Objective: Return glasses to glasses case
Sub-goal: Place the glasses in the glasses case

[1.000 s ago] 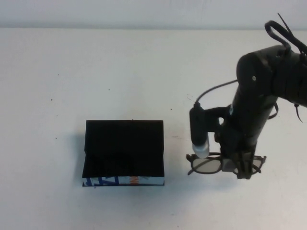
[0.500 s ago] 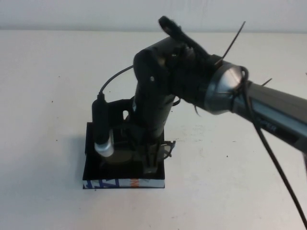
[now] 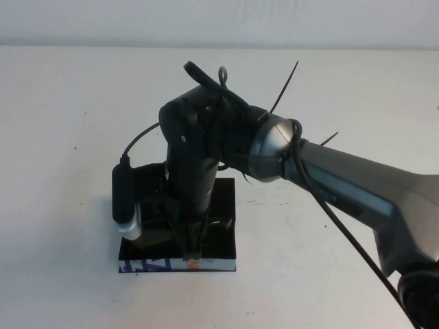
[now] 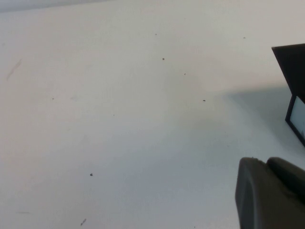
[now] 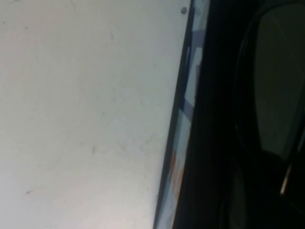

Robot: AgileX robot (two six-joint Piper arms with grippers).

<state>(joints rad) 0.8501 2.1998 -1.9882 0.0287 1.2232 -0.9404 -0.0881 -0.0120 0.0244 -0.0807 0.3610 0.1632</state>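
Note:
My right gripper is going to let go of the glasses on the black lining (image 3: 180, 242) just behind the patterned front edge of the case.
The black glasses case (image 3: 223, 195) lies open on the table, its blue, white and orange front edge (image 3: 147, 262) nearest me. My right gripper (image 3: 191, 251) reaches down into it, shut on the dark-framed glasses (image 3: 156, 237), which hang just over the case's black lining. In the right wrist view a tinted lens of the glasses (image 5: 280, 81) sits inside the case beside the patterned edge (image 5: 183, 143). My left gripper (image 4: 267, 164) stays off to the left, shut and holding nothing. A corner of the case (image 4: 291, 69) shows in its view.
The right arm (image 3: 343, 185) stretches across the table from the right, with its cable (image 3: 140, 137) looping over the case. Bare white table (image 3: 68, 123) surrounds the case on all sides.
The right arm has carried the glasses leftward from the table right of the case to over the case, then lowered them into it. The case has not moved.

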